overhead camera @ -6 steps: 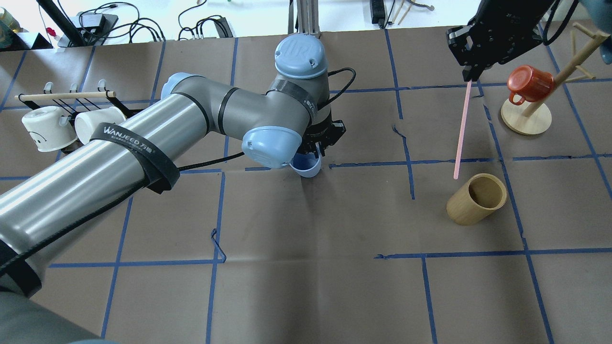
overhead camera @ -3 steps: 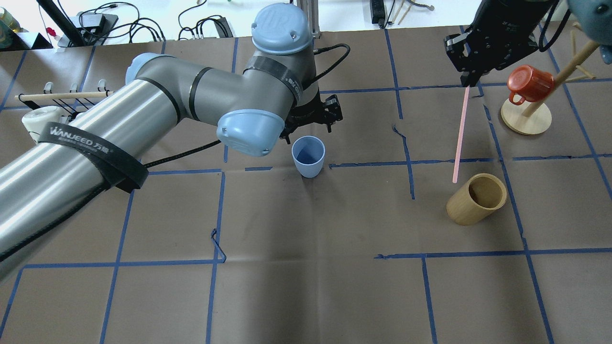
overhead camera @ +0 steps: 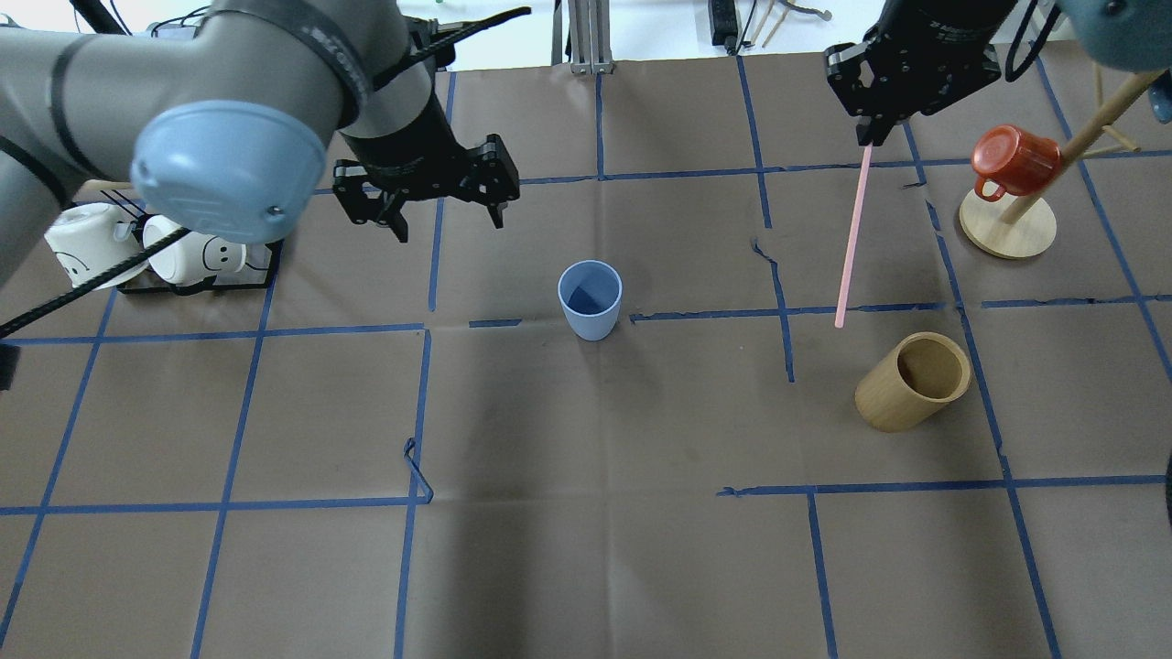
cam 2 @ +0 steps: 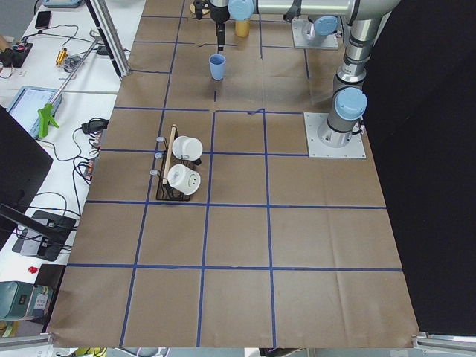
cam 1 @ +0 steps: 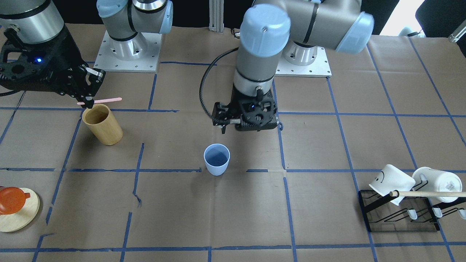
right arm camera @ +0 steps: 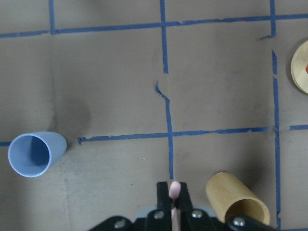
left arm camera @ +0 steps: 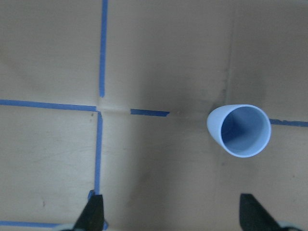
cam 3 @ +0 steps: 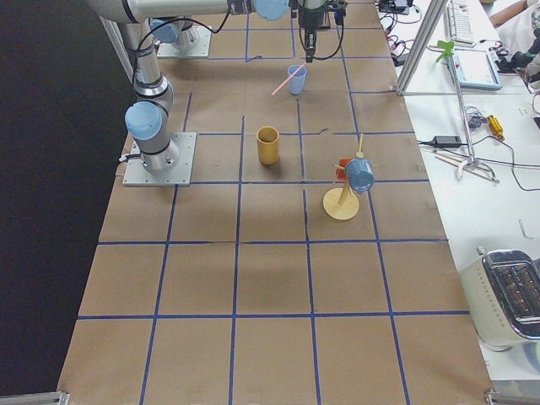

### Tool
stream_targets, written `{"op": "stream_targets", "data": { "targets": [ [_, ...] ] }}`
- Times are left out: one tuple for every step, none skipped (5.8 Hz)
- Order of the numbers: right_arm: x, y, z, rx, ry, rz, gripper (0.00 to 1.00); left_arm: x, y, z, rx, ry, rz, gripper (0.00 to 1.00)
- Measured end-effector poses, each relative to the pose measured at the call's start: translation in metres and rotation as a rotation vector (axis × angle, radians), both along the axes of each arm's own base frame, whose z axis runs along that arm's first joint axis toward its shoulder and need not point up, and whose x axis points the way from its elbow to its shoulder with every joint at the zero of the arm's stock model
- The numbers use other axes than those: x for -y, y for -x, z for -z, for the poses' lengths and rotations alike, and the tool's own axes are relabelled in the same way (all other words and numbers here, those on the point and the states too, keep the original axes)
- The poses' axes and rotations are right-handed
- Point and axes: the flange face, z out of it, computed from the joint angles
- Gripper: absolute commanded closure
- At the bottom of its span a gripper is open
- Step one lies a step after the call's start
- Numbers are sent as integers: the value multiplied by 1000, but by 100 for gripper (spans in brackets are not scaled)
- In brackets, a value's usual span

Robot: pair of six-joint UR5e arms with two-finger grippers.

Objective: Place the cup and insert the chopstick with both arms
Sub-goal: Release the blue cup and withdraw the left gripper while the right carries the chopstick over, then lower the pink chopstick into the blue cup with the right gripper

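Note:
Next, I let go of the pink chopstick, now hanging tilted beside the wooden cylinder, inside the pale blue cup (cam 1: 218,163) (right arm camera: 32,154) with my right gripper, so it is left leaning on the cup's rim.
The pale blue cup (overhead camera: 590,300) stands upright and empty on the brown table, free of both grippers; it also shows in the front view (cam 1: 217,159) and both wrist views (left arm camera: 239,130) (right arm camera: 31,154). My left gripper (overhead camera: 449,224) is open and empty, raised, to the cup's left and nearer to me. My right gripper (overhead camera: 865,137) is shut on the top end of the pink chopstick (overhead camera: 851,238), which hangs down and tilted, well right of the cup. Its lower tip hangs above and beside the tan wooden cylinder (overhead camera: 911,380).
A black rack (overhead camera: 183,275) with two white mugs and a wooden dowel stands at the left. A wooden mug tree (overhead camera: 1007,229) with a red mug (overhead camera: 1012,160) stands at the right. Blue tape lines grid the table.
My left gripper has let go of the cup, risen and swung away to the left; the cup stays standing. My right gripper has carried the chopstick slightly left.

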Motion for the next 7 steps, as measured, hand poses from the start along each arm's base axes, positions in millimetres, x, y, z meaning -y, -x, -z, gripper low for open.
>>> {"op": "stream_targets", "data": {
  "targets": [
    [20,-47,-4,2,24,13,91,-3,-37,-9,5,-9,21,2],
    [39,-103,-2,3,42,32,91,-1,-63,-16,7,-16,27,2],
    [54,-154,10,-8,51,47,92,0,-75,-23,10,-27,23,2],
    [63,-185,27,-21,46,61,91,-2,-79,-28,13,-33,21,2],
    [69,-196,43,-27,29,76,92,-2,-79,-30,14,-34,20,2],
    [76,-202,59,-29,17,92,92,-3,-79,-30,14,-35,19,1],
    [81,-205,78,-25,14,109,91,-3,-79,-30,14,-36,18,1]
  ]
}}
